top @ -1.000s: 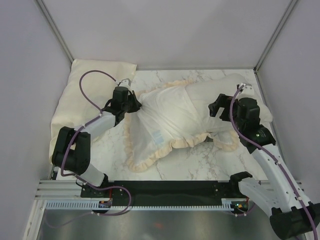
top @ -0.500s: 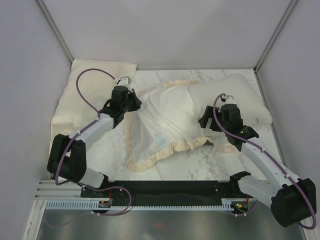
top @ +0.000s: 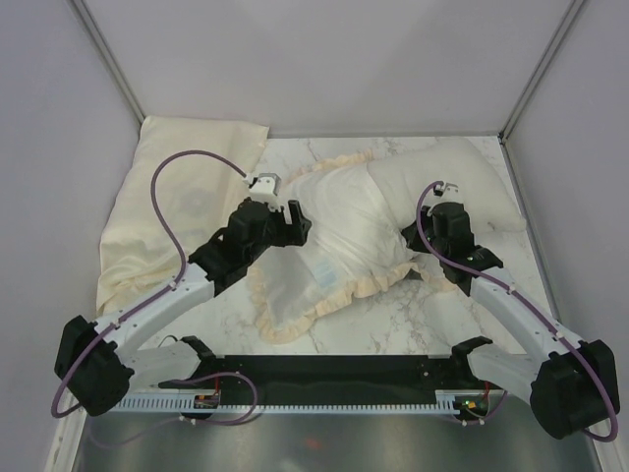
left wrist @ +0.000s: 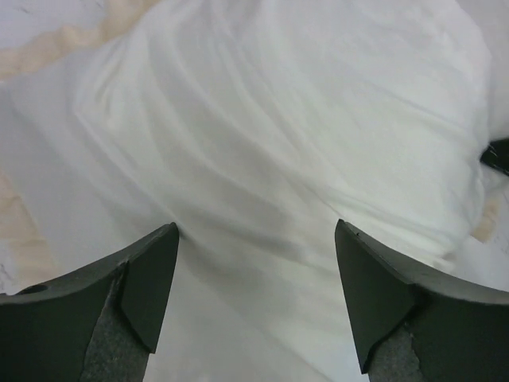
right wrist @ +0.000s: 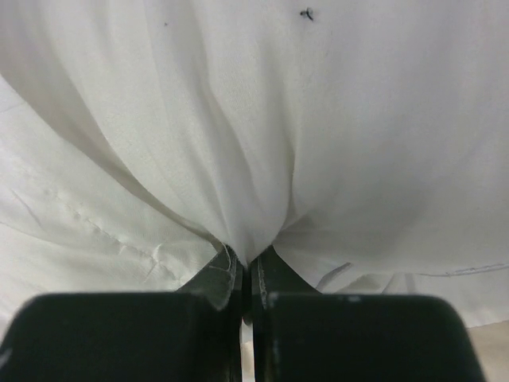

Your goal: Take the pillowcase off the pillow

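The robot's left gripper will close on the pillowcase's loose fold (top: 302,271) (left wrist: 254,326) next to its pale blue patch, because that cloth can be pulled off the pillow.
The pillowcase (top: 339,221) lies whitish face up across the marble table, its cream frill (top: 295,320) curling round the near edge. The plump off-white pillow (top: 462,182) sticks out of it at the back right. My left gripper (top: 295,221) hovers over the pillowcase's left part; its jaws (left wrist: 254,239) stand wide open with only cloth (left wrist: 278,119) below them. My right gripper (top: 408,236) sits at the pillow's near edge, where pillow and pillowcase meet. It (right wrist: 248,263) is shut on a pinched fold of white fabric (right wrist: 238,119), apparently the pillowcase.
A flat pale-yellow cloth (top: 167,187) lies along the left wall. Grey walls close the table at the back and both sides. Bare marble (top: 393,324) shows in front of the pillowcase, and a black rail (top: 334,369) runs along the near edge.
My left gripper let go of the pillowcase's left edge, opened and moved right over the cloth. My right gripper came down-left off the pillow and shut on the fabric.
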You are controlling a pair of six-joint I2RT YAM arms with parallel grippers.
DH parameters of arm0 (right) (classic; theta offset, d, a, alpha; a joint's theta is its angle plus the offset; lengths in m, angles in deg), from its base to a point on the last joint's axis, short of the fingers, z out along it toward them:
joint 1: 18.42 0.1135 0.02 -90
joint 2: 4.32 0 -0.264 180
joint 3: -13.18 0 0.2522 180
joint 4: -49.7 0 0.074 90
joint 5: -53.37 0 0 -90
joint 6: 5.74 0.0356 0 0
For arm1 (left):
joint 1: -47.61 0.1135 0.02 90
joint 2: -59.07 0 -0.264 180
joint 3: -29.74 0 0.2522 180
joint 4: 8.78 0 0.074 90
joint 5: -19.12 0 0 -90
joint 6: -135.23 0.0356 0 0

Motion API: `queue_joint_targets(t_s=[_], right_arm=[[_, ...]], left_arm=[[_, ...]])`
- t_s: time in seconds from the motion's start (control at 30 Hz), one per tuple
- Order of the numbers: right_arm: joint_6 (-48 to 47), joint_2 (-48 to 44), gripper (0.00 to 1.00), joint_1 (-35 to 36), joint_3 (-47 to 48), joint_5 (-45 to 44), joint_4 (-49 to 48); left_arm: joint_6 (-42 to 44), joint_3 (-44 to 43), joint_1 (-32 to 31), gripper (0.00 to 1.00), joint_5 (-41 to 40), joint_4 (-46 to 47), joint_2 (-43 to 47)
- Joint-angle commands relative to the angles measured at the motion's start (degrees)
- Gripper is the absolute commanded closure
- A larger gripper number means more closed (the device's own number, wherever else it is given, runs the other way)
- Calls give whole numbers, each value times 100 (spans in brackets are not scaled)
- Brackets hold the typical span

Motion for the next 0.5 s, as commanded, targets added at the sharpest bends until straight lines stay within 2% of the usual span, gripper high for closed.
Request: queue_joint_targets(t_s=[0.0,0.2,0.33,0.37,0.4,0.43,0.47], right_arm=[[33,27,100,-17,-84,-17,-145],[86,18,100,-18,13,54,-145],[95,-52,100,-17,48,124,-145],[104,-105,100,-9,22,124,-128],[95,-131,100,-17,30,133,-127],[104,-166,100,-17,22,124,-93],[95,-228,96,-17,4,115,-49]], left_arm=[[-356,147,-647,13,-539,-529,344],[-1202,498,-1316,11,-460,-1005,265],[-1396,604,-1414,12,-338,-1023,29],[-1361,613,-1440,16,-285,-884,-24],[-1352,604,-1475,24,-250,-830,-77],[-1352,587,-1501,44,-267,-804,-139],[-1343,578,-1510,57,-302,-751,-148]])
